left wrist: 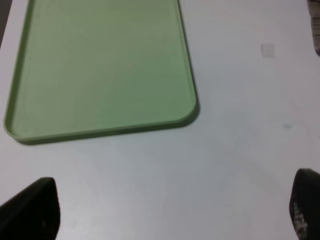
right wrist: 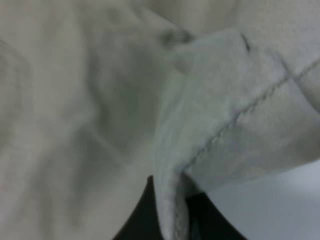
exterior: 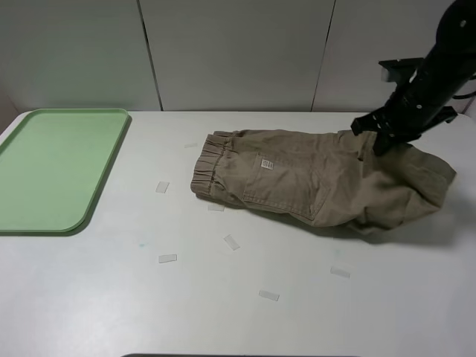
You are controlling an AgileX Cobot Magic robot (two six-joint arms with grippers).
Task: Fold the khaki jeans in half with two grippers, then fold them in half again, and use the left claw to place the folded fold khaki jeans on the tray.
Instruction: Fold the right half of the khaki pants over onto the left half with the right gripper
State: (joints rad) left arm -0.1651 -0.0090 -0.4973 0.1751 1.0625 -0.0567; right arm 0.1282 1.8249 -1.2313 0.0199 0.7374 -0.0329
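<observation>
The khaki jeans' leg hem will leave my right gripper beside the far end of the elastic waistband (exterior: 226, 138).
The khaki jeans (exterior: 312, 178) lie across the middle and right of the white table, elastic waistband toward the left and white label facing up. The leg end at the right is lifted and folded back over itself. My right gripper (exterior: 381, 141) hangs over that leg end, shut on its hem. In the right wrist view the stitched hem (right wrist: 235, 120) runs down between the black fingers (right wrist: 142, 215). The pale green tray (exterior: 52, 167) lies empty at the far left. In the left wrist view my left gripper (left wrist: 167, 210) hovers open above bare table near the tray's (left wrist: 100, 70) corner.
Several small clear tape strips (exterior: 167, 259) are scattered on the table in front of and left of the jeans. A grey panelled wall (exterior: 238, 52) stands behind the table.
</observation>
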